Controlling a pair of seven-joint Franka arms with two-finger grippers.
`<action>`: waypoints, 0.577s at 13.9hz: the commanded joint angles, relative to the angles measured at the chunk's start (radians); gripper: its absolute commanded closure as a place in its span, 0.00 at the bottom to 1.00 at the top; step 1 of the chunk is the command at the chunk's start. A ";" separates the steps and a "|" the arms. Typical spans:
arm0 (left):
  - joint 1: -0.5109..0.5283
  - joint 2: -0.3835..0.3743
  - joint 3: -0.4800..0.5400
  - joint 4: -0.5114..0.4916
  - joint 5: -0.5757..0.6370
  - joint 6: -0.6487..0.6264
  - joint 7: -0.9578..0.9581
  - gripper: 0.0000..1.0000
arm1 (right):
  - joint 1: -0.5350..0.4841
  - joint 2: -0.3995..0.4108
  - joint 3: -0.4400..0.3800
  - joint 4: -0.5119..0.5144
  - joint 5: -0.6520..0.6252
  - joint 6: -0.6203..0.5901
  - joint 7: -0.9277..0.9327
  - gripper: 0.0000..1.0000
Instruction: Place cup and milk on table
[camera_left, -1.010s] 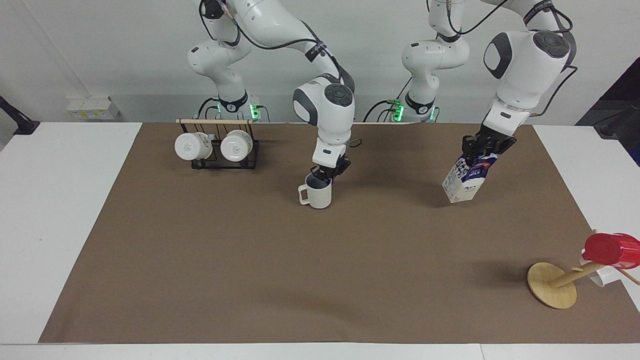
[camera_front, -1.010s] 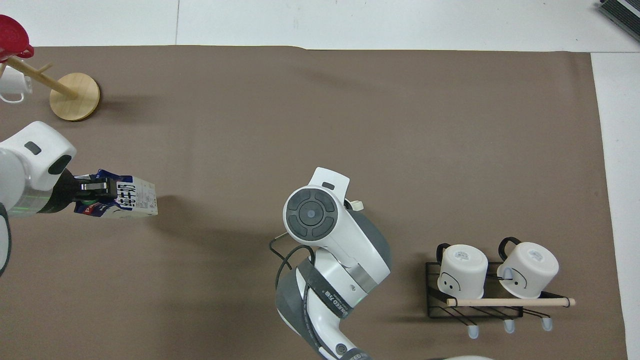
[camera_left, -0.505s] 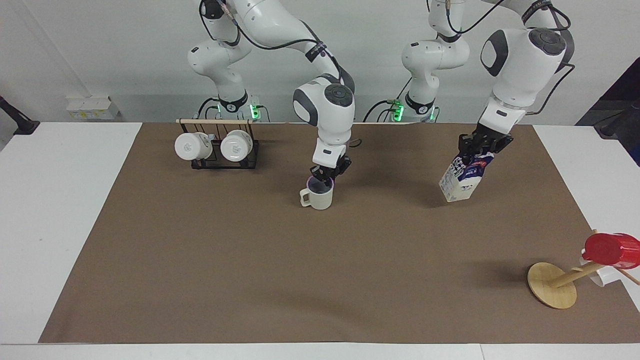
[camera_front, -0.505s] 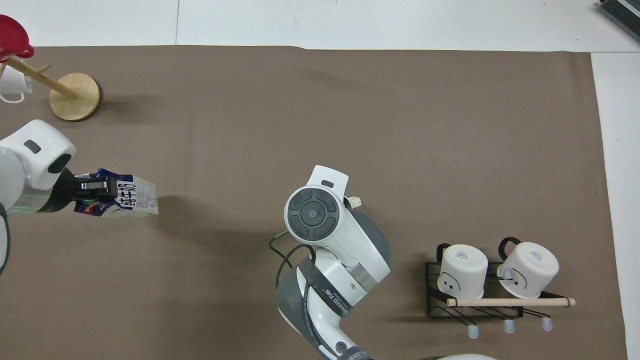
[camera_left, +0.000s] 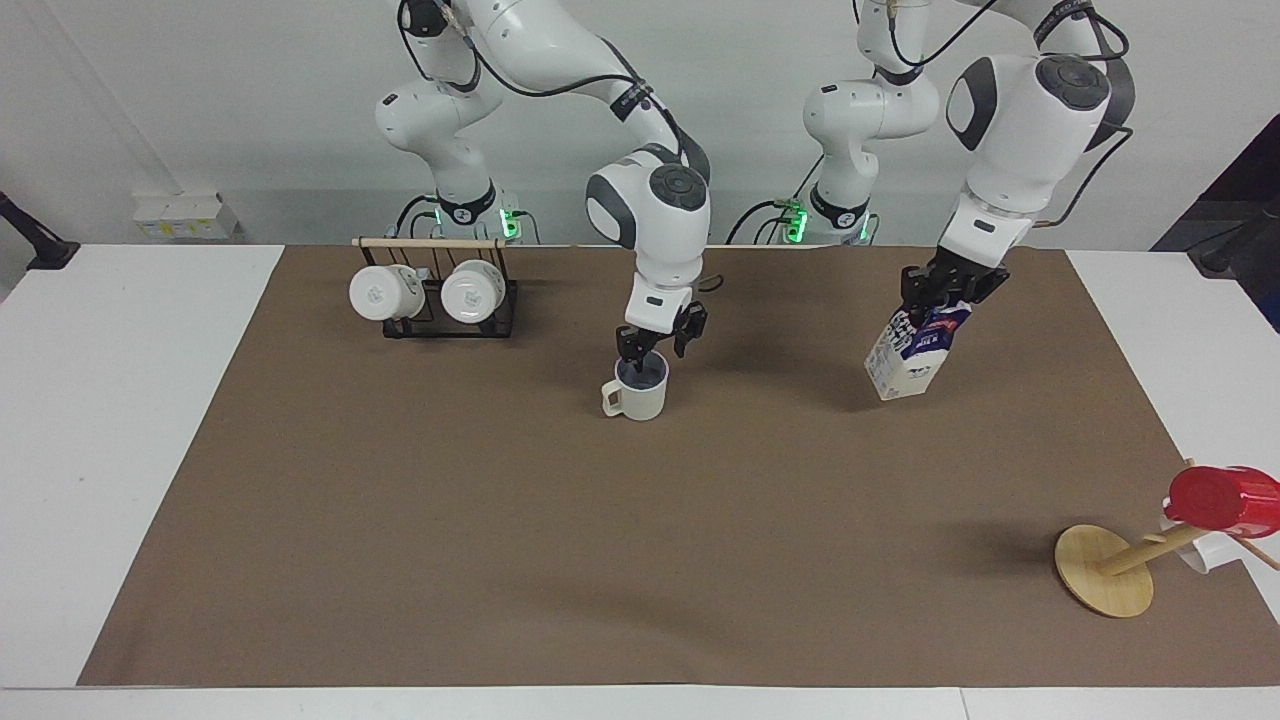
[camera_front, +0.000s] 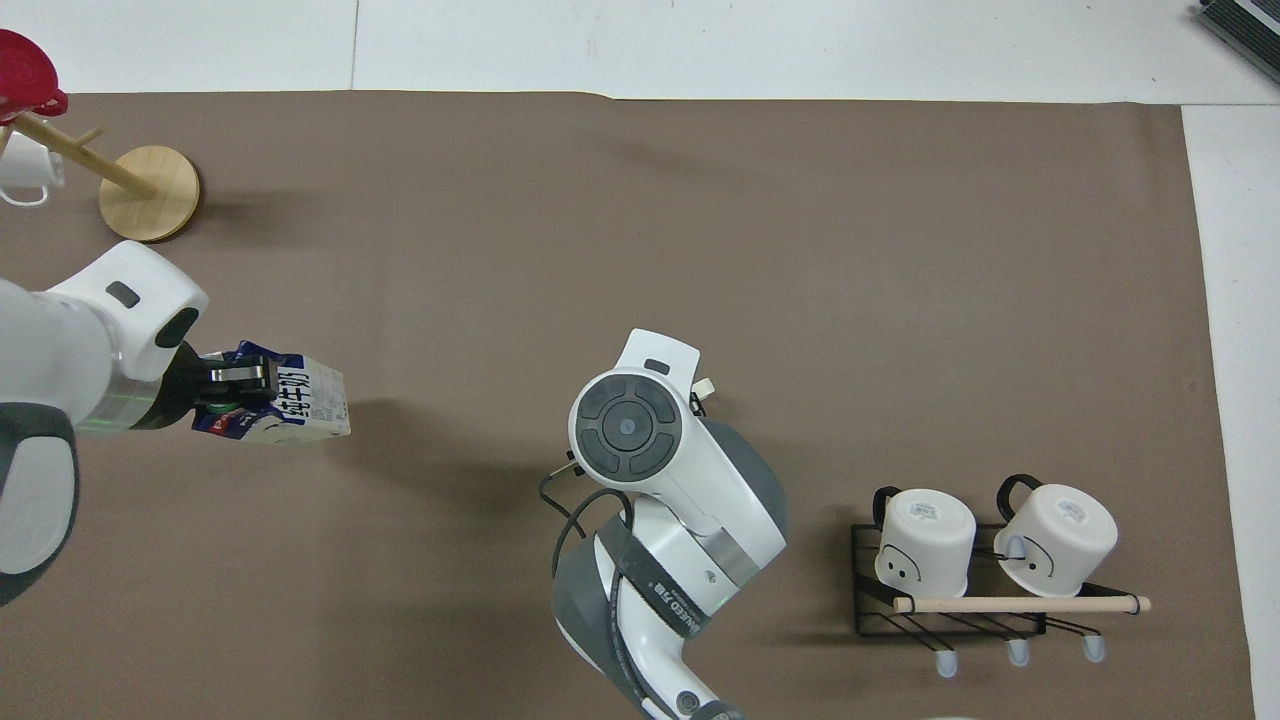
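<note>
Next, the left gripper sets the milk, now hanging tilted low over the sheet, down on the brown sheet (camera_front: 564, 436) next to the cream cup, toward the wooden stand.
The cream cup (camera_left: 640, 392) stands upright on the brown sheet of the table (camera_left: 500, 520), near the middle and toward the robots. My right gripper (camera_left: 657, 342) hangs just over its rim with the fingers spread and off the cup. In the overhead view the right arm covers the cup and the gripper. My left gripper (camera_left: 945, 297) is shut on the blue top of the milk (camera_left: 908, 352), which hangs tilted low over the sheet toward the left arm's end. The milk (camera_front: 305, 405) and left gripper (camera_front: 235, 385) also show in the overhead view.
A black rack (camera_left: 450, 310) with two white mugs (camera_left: 385, 292) stands toward the right arm's end, near the robots. An upright wooden stand (camera_left: 1105, 570) carries a red cup (camera_left: 1222, 500) at the left arm's end, farther from the robots.
My right gripper has let go of the cup's rim, opened and risen slightly. My left arm has carried the tilted milk a little toward the middle of the table.
</note>
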 joint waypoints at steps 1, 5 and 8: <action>-0.014 -0.005 -0.064 0.027 0.012 -0.028 -0.103 0.57 | -0.034 -0.103 0.004 -0.010 0.014 -0.079 -0.021 0.00; -0.025 -0.003 -0.162 0.035 -0.004 0.001 -0.209 0.57 | -0.105 -0.217 0.002 -0.010 0.025 -0.196 -0.030 0.00; -0.115 0.011 -0.172 0.044 -0.014 0.034 -0.326 0.57 | -0.157 -0.270 -0.004 -0.010 0.022 -0.243 -0.016 0.00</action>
